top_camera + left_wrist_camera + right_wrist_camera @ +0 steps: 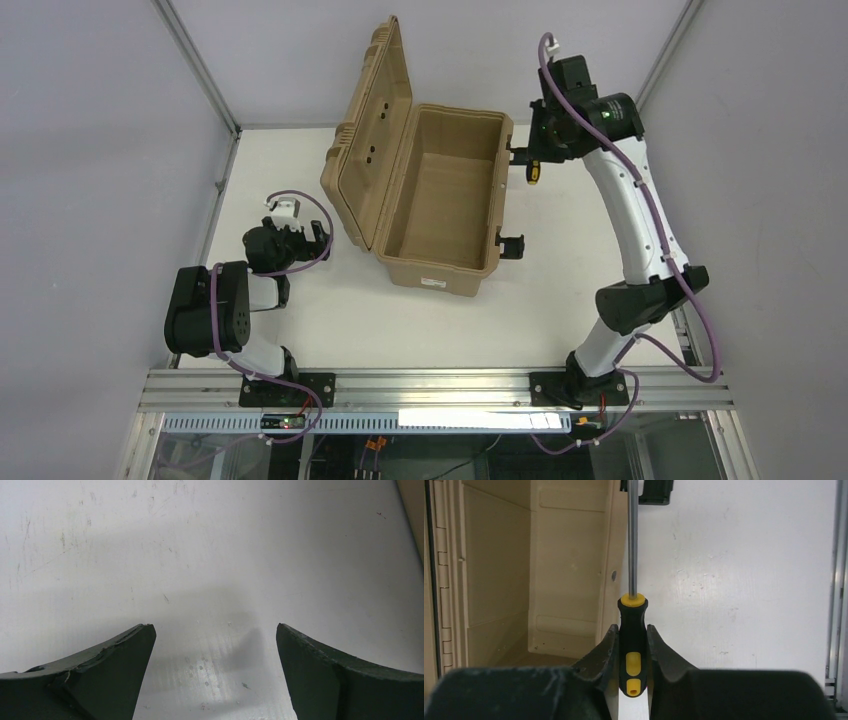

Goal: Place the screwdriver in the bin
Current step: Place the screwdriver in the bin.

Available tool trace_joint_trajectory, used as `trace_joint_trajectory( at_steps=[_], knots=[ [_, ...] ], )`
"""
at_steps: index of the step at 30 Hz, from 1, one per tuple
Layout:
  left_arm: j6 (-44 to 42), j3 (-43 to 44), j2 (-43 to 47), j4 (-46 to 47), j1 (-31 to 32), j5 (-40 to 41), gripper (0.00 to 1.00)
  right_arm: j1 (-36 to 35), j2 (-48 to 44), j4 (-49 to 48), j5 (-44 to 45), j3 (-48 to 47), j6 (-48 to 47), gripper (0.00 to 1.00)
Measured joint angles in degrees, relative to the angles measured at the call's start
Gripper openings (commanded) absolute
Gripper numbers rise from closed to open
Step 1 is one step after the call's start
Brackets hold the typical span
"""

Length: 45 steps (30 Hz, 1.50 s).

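Observation:
Next, my right gripper lets go of the screwdriver on the bottom of the bin, towards the bin's side with the white label [443, 224] [566, 602].
The bin [440, 262] is a tan hard case standing open on the table, with its ribbed lid [365, 130] raised to the left. My right gripper [535, 165] is shut on the screwdriver [632, 645], holding its black-and-yellow handle, with the thin metal shaft [633, 535] pointing away along the bin's right wall [610, 560]. In the top view the screwdriver handle [534, 174] shows just outside the bin's right rim, above the table. My left gripper [215, 635] is open and empty over bare table, left of the bin [300, 232].
Black latches [511, 245] stick out from the bin's right side; one shows at the top of the right wrist view [655, 492]. The bin's interior [499, 580] looks empty. A metal rail [835, 580] runs along the table's right edge.

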State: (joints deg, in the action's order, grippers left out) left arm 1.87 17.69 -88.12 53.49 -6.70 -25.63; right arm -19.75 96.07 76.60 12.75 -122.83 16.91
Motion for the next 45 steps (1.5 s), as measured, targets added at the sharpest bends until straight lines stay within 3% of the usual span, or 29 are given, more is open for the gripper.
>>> trace_joint_trajectory(
  at_steps=[14,24,30,38,45],
  knots=[
    [0.0,0.0,0.0,0.0,0.0,0.0,0.99,-14.1,11.1,-3.3,2.8,-6.8,9.1,0.0],
    [0.0,0.0,0.0,0.0,0.0,0.0,0.99,-18.5,15.6,-8.2,5.0,-6.7,13.3,0.0],
    [0.0,0.0,0.0,0.0,0.0,0.0,0.99,-18.6,15.7,-13.0,6.0,-0.5,14.3,0.0],
    [0.0,0.0,0.0,0.0,0.0,0.0,0.99,-18.6,15.9,-21.5,5.9,15.7,15.4,0.0],
    [0.0,0.0,0.0,0.0,0.0,0.0,0.99,-18.7,19.0,-27.2,4.9,21.5,16.5,0.01]
  ],
)
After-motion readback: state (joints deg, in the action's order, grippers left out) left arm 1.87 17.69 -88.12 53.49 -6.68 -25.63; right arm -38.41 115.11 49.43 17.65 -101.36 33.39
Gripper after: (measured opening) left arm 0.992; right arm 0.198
